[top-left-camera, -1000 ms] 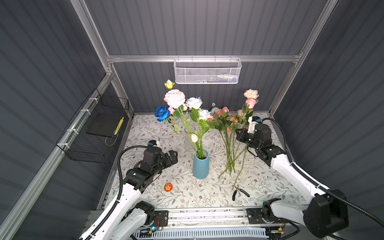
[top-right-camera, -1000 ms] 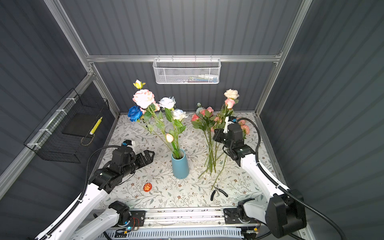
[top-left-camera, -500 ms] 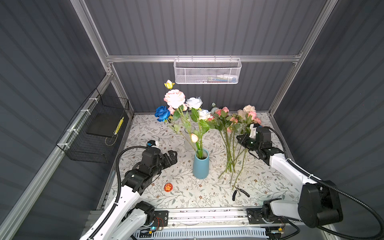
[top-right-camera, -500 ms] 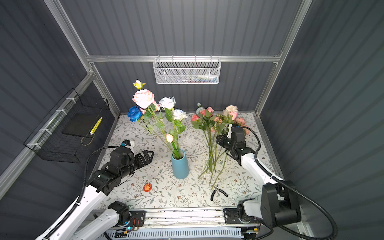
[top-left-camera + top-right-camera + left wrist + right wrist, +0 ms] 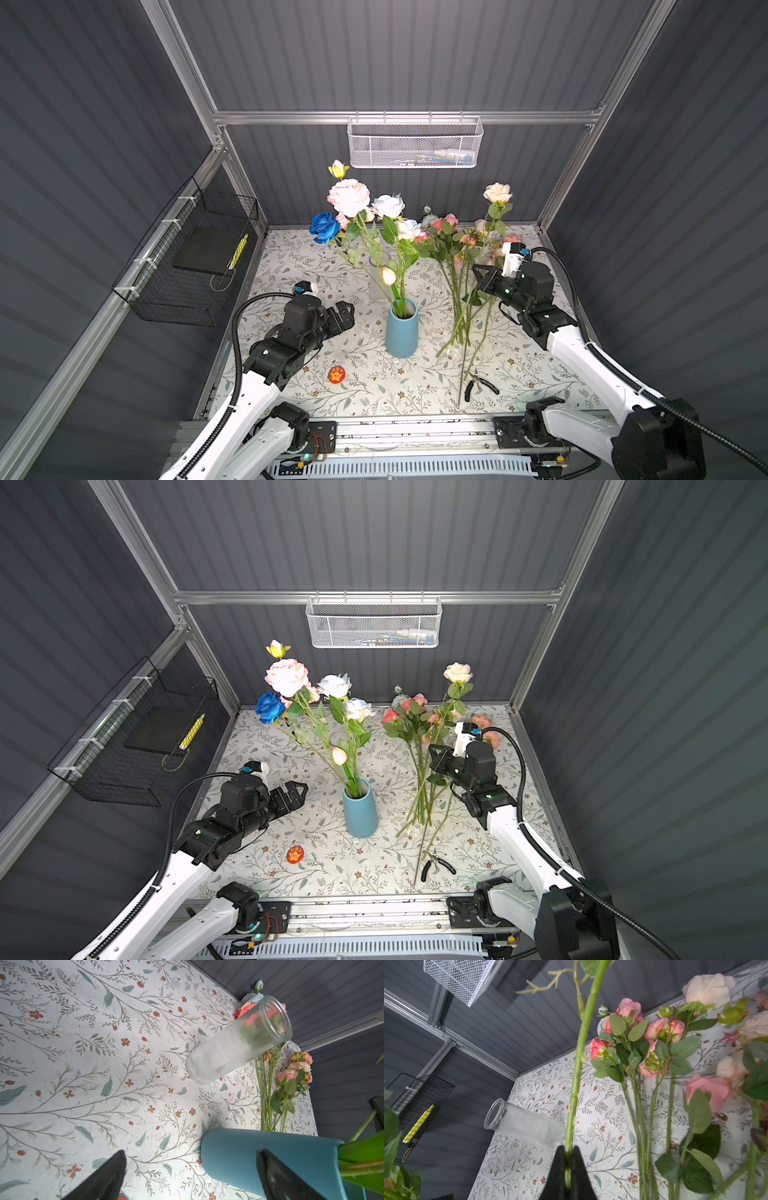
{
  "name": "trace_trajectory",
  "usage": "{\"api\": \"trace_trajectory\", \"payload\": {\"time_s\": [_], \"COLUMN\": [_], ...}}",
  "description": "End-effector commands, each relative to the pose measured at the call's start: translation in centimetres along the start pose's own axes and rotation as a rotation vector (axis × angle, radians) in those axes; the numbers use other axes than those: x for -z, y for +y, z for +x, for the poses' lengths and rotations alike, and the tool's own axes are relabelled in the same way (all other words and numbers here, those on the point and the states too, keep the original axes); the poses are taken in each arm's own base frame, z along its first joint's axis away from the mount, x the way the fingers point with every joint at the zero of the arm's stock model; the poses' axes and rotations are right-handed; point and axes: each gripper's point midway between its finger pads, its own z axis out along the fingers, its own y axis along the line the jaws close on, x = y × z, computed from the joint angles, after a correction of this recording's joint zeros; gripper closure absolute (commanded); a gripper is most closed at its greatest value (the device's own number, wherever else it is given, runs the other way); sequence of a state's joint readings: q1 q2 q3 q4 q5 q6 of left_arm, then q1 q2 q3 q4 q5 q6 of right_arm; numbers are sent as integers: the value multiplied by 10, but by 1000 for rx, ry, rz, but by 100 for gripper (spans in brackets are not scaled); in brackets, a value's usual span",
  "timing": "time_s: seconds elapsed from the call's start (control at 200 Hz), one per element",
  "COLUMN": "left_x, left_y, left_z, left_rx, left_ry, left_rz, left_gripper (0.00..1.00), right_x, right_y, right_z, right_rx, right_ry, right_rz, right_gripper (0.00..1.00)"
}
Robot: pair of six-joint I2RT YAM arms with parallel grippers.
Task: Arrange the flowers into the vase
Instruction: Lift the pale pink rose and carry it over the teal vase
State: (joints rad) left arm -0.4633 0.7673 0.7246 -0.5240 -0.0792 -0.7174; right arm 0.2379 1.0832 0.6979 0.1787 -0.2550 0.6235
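Observation:
The cream rose, now held at a slant over the pink flowers, will be released by my right gripper in the opening of the blue vase (image 5: 410, 308), next to the stems of the white roses.
A blue vase (image 5: 401, 332) (image 5: 360, 814) (image 5: 270, 1157) stands mid-table and holds several flowers, among them a blue rose (image 5: 324, 226) and a big pink bloom (image 5: 348, 196). More pink flowers (image 5: 451, 245) (image 5: 643, 1043) lie on the table to its right. My right gripper (image 5: 482, 276) (image 5: 436, 756) (image 5: 569, 1151) is shut on the green stem (image 5: 579, 1064) of a cream rose (image 5: 497, 192) (image 5: 457, 672), held at a slant over that pile. My left gripper (image 5: 345, 311) (image 5: 297, 791) (image 5: 191, 1153) is open and empty, just left of the blue vase.
A clear ribbed glass vase (image 5: 378, 286) (image 5: 239, 1043) (image 5: 525, 1126) stands empty behind the blue one. Black pliers (image 5: 478, 384) and a red token (image 5: 336, 374) lie near the front edge. A white mesh basket (image 5: 415, 143) hangs on the back wall, a black wire basket (image 5: 187, 262) on the left wall.
The cream rose in my right gripper dipped low half a second ago and now stands high again, as it did a second ago. The left arm has barely moved.

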Motion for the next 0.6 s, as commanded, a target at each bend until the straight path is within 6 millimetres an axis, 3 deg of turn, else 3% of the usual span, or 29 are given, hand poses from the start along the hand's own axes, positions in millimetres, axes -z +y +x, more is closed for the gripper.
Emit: {"api": "trace_trajectory", "payload": {"time_s": [0.0,0.095,0.41,0.515,0.595], "left_x": [9,9,7,8,9], "left_y": [-3,-5,-7,-6,-6], "left_z": [-6,-8,-10,-10,-9], "left_rx": [-21,-23,-13,-10,-10], "left_ry": [-18,-19,-19,-21,-20], "left_rz": [2,3,7,5,3], "left_gripper": [0,0,0,0,0], "right_x": [25,49,114,121,112], "right_y": [31,70,239,276,288], "right_z": [-31,-50,-93,-95,-90], "right_rx": [98,194,431,491,507], "right_ry": [-125,-199,-504,-564,-560], "right_rz": [-23,-49,-331,-380,-395], "right_gripper": [100,100,100,100,100]}}
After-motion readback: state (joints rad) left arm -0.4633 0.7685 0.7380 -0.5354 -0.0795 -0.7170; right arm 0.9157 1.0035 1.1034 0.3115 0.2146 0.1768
